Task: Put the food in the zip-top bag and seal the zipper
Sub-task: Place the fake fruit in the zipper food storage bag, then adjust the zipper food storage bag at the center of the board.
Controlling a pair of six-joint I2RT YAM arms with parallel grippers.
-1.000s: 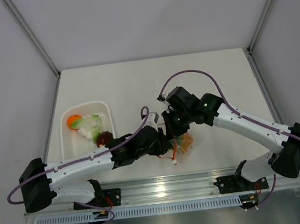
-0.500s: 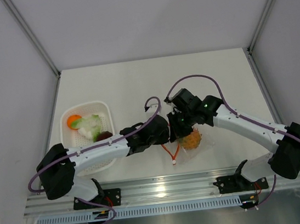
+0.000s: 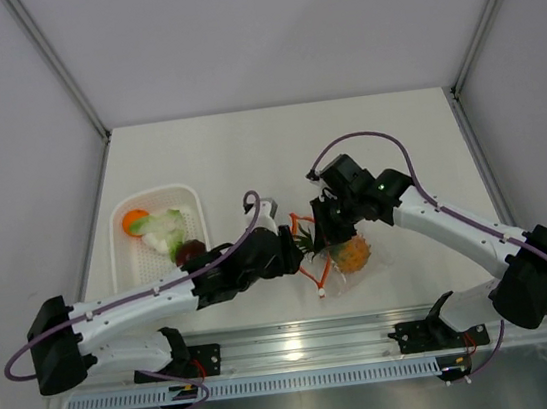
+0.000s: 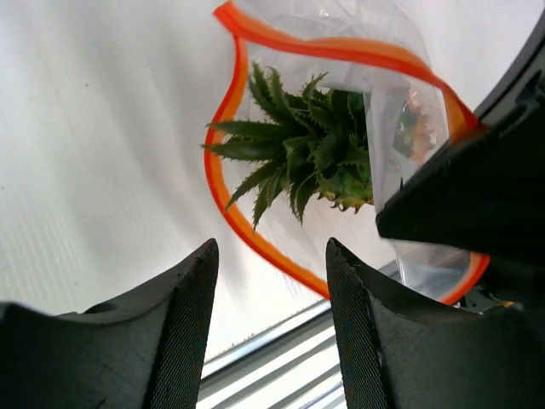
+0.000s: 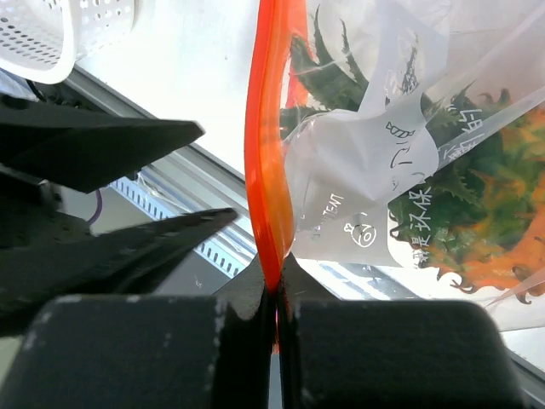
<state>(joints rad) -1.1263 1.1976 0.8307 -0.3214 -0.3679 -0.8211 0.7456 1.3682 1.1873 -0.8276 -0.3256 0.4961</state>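
Note:
Pineapple leaves cross the bag's zipper, so my left gripper will take the zipper's free side (image 4: 260,245) and help lift the bag upright before sealing.
The clear zip-top bag (image 3: 346,260) lies near the table's front middle, its mouth held open. The orange pineapple (image 3: 350,253) sits inside it, green leaves (image 4: 306,153) toward the mouth. My right gripper (image 3: 325,226) is shut on the bag's red-orange zipper strip (image 5: 268,170) and holds the mouth edge up. My left gripper (image 3: 294,247) is open and empty just outside the mouth; the zipper loop (image 4: 223,183) rings the leaves in the left wrist view. The round orange fruit (image 3: 135,221), leafy vegetable (image 3: 164,229) and dark red piece (image 3: 191,250) lie in the basket.
The white mesh basket (image 3: 186,193) stands at the left of the table. The aluminium rail (image 3: 302,347) runs along the near edge just in front of the bag. Both arms meet close together at the bag.
The pineapple has been let go inside the bag. My left gripper has drawn back to the left out of the mouth and is empty. The right gripper shifted slightly right, still holding the zipper.

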